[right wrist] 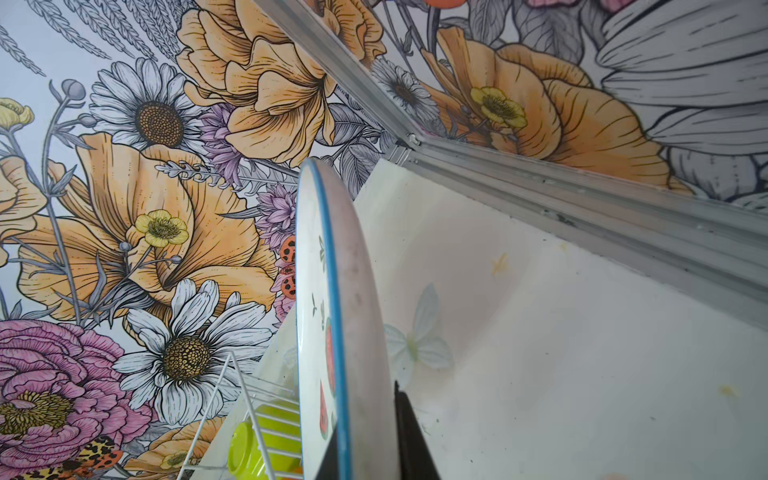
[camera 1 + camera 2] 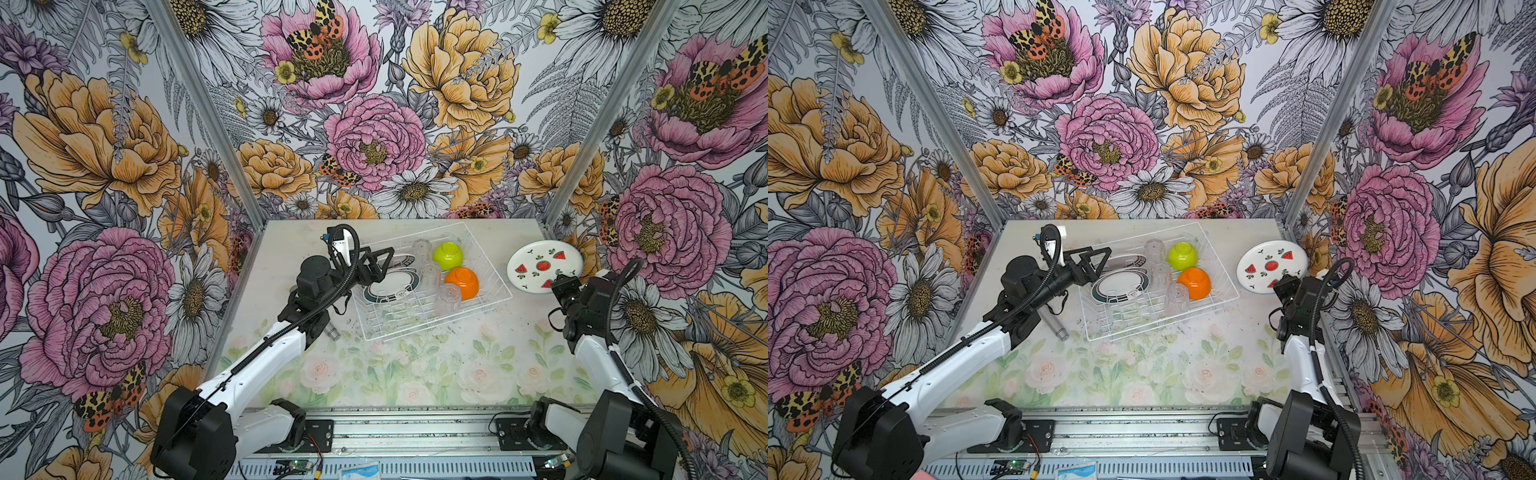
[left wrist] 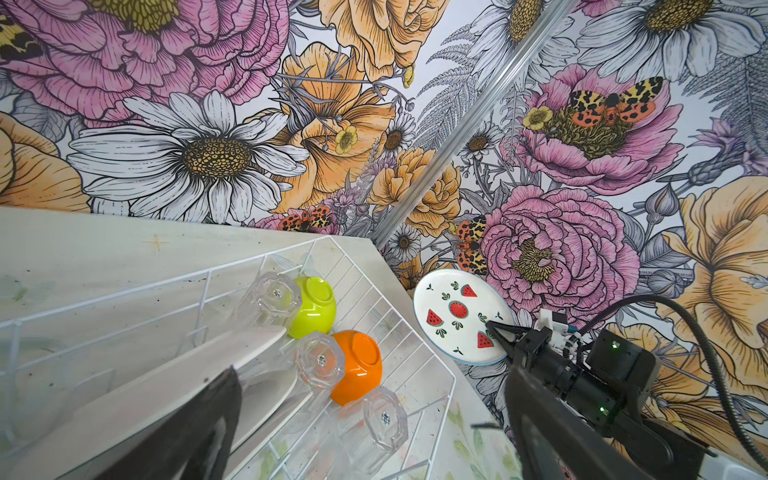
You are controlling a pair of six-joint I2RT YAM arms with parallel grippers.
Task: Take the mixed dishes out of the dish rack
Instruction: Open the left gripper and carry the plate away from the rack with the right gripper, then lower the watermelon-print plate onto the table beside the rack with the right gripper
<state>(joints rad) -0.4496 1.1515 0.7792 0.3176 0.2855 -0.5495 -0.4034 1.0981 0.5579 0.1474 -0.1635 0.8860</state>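
The watermelon-spotted plate, now held tilted above the table, will leave my right gripper on the table (image 2: pixel 525 289) beside the rack's corner nearest the orange bowl.
The white wire dish rack (image 2: pixel 478 306) (image 2: pixel 1204 307) sits at the back of the table. It holds two dark-rimmed plates (image 2: pixel 390 286) (image 2: pixel 1121 284), three clear tumblers (image 2: pixel 430 274) (image 3: pixel 320 359), an upturned lime-green bowl (image 2: pixel 448 255) (image 3: pixel 313 307) and an orange bowl (image 2: pixel 463 282) (image 3: pixel 359 370). My left gripper (image 2: pixel 384 266) (image 3: pixel 372 374) hangs open over the plates, touching nothing. Right of the rack, my right gripper (image 2: pixel 559 282) (image 1: pixel 363 419) is shut on the near edge of the watermelon-spotted plate (image 2: pixel 544 266) (image 1: pixel 328 291), held tilted above the table.
A grey metal cylinder (image 2: pixel 332 332) (image 2: pixel 1057 326) lies on the table beside the rack's left front corner, under my left arm. The flowered walls and metal corner posts close in the back and the right. The table runs on in front of the rack.
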